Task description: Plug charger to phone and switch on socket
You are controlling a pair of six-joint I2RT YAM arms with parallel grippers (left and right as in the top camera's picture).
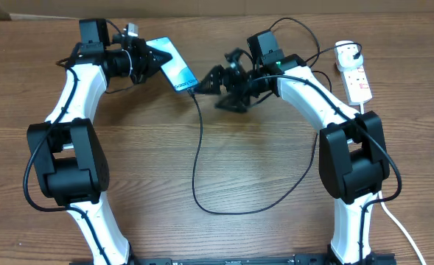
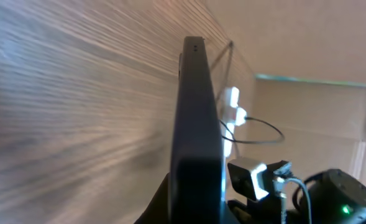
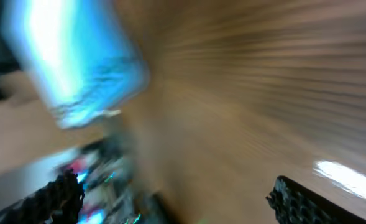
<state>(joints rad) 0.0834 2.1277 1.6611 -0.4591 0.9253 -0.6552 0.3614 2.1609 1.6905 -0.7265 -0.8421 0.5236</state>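
My left gripper is going to set the phone free on the wooden table [image 1: 214,96], in the spot just below the open fingers of my right gripper.
The phone [image 1: 174,65] has a blue screen and is held tilted above the back of the table. My left gripper [image 1: 149,59] is shut on its far end. In the left wrist view the phone [image 2: 198,124] shows edge-on between my fingers. The charger's black cable [image 1: 199,147] runs from the phone's near short edge, loops over the table and rises to a white plug [image 1: 345,50] in the socket [image 1: 358,79]. My right gripper [image 1: 213,90] is open, blurred, just right of the connector end. In the right wrist view the phone [image 3: 71,62] is a blue blur beyond my open fingers [image 3: 176,199].
The wooden table [image 1: 261,169] carries the cable loop in its middle. A thick white cord [image 1: 401,230] runs down by the right arm's base. The socket also shows small and white in the left wrist view [image 2: 231,107].
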